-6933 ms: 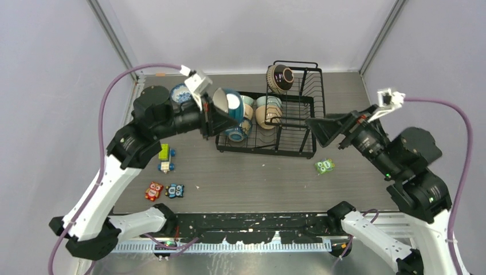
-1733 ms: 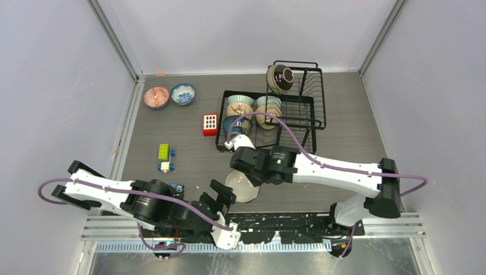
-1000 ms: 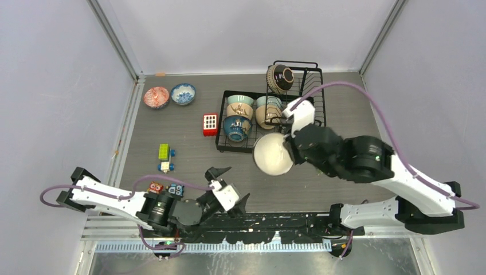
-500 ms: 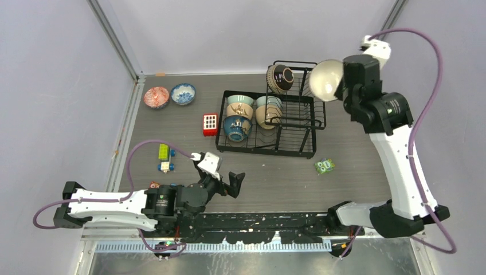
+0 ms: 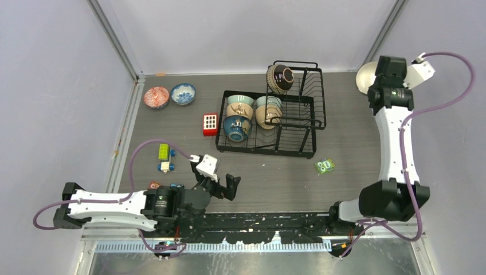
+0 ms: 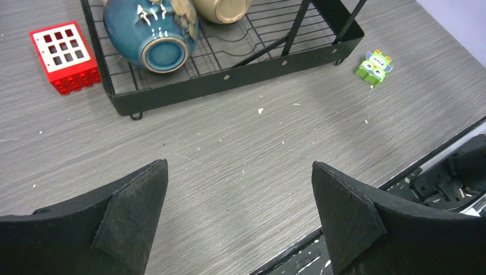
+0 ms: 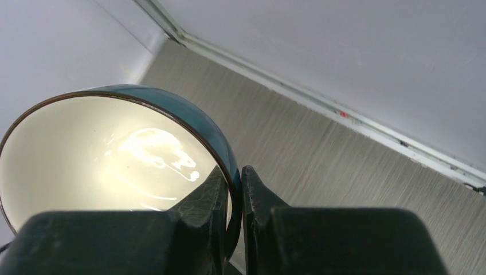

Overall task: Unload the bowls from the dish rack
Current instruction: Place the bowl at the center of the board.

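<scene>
The teal bowl will go down from my right gripper on the bare table (image 5: pixel 344 109) between the dish rack and the side.
The black wire dish rack (image 5: pixel 265 152) stands at the table's middle back. On its tray are a dark blue bowl (image 5: pixel 236 127), tan bowls (image 5: pixel 266 116) and pale green bowls (image 5: pixel 239 99). A brown bowl (image 5: pixel 279 78) leans in its basket. A red patterned bowl (image 5: pixel 156 97) and a blue-and-white bowl (image 5: pixel 183 93) sit on the table at far left. My right gripper (image 7: pixel 234 172) is shut on the rim of a teal bowl with a cream inside (image 7: pixel 114 154), held high at the far right corner (image 5: pixel 365 77). My left gripper (image 6: pixel 239 166) hangs open and holds nothing, low over the table in front of the rack (image 6: pixel 229 83).
A red block with white squares (image 5: pixel 210 124) lies beside the rack's left edge. A green toy block (image 5: pixel 325 166) lies right of the rack's front. More small toy blocks (image 5: pixel 165 157) lie at the left. Enclosure walls close in the back and both sides.
My right arm has swung the cream-lined bowl from above the rack's basket out to the far right corner. My left gripper has come down and opened.
</scene>
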You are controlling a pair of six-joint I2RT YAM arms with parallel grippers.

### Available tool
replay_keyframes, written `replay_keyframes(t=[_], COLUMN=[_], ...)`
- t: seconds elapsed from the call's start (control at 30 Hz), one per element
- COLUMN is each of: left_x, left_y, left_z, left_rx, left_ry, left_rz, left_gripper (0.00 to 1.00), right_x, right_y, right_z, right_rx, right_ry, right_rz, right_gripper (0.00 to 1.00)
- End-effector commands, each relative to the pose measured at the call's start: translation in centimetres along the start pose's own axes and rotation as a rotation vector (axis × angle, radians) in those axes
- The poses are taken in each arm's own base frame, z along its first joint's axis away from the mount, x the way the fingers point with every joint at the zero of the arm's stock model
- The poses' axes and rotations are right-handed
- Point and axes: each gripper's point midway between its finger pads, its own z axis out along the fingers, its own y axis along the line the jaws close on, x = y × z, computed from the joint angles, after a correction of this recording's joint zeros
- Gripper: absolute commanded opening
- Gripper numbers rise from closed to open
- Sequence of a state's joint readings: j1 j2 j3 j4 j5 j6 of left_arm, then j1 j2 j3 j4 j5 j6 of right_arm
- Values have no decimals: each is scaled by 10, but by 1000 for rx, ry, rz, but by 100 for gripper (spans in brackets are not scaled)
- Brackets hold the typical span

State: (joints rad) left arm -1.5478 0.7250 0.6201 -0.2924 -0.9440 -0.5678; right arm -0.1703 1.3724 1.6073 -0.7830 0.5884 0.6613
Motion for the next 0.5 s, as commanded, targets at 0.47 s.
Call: replay_keyframes(t=[0.47], left_x=[24], left_y=[60], left_z=[-12], left_rx=[-139], left_ry=[-67], left_rz=[-179], left_gripper=[94], right_x=[146], right_y=[-39], right_z=[151], right_rx=[184], right_ry=[324], right_rz=[90], right_gripper=[1])
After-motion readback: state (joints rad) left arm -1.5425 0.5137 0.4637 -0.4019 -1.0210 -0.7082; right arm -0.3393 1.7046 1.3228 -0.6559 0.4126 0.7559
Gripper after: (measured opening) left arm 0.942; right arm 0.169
